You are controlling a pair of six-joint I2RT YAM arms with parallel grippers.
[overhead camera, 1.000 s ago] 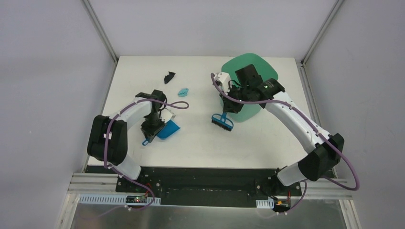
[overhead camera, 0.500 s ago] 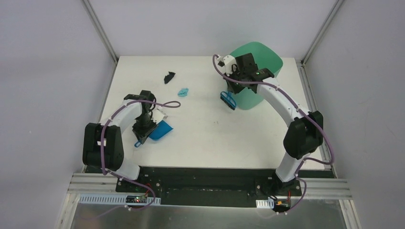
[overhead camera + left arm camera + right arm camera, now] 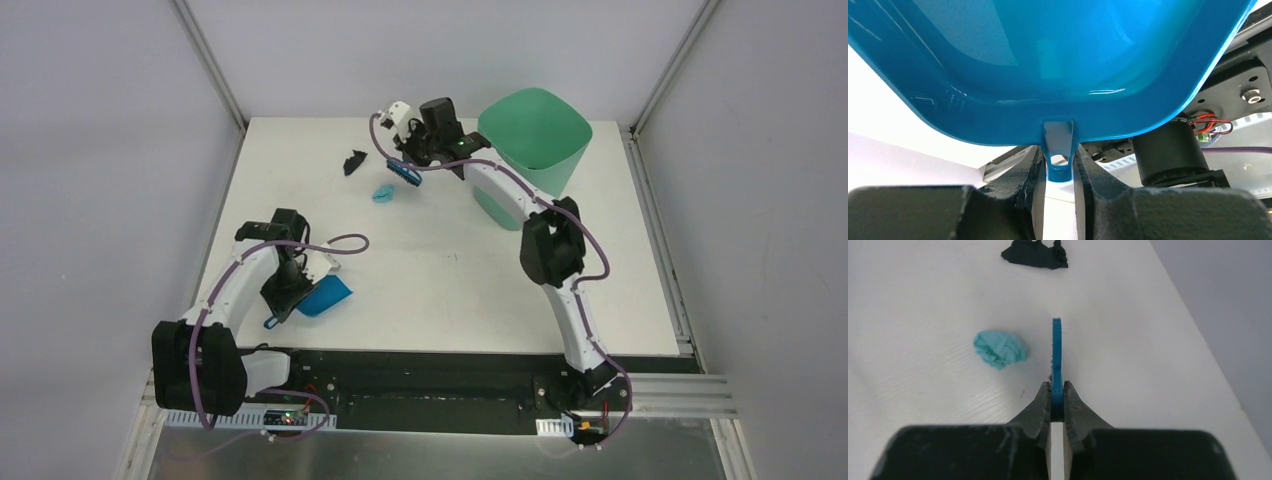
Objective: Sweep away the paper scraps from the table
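Note:
My left gripper will put the blue dustpan down and let go of it on the white table [image 3: 379,280] between the teal scrap and the black front edge.
Two paper scraps lie on the white table [image 3: 420,290] toward the back, left of centre: a black one [image 3: 354,161] [image 3: 1035,253] and a light teal one [image 3: 385,191] [image 3: 999,349]. My right gripper [image 3: 413,165] [image 3: 1057,399] is shut on the blue hand brush [image 3: 404,170] [image 3: 1056,360], held just right of the teal scrap. My left gripper [image 3: 285,295] [image 3: 1060,170] is shut on the handle of the blue dustpan [image 3: 325,296] [image 3: 1048,65] near the front left; no scraps show in it.
A green bin [image 3: 530,140] stands at the back right of the table. Grey walls and metal frame posts [image 3: 215,70] close in the sides and back. The black front edge [image 3: 430,365] carries the arm bases.
My right arm swung the brush left, from beside the green bin to the teal scrap at the back. My left gripper drew the dustpan toward the front left.

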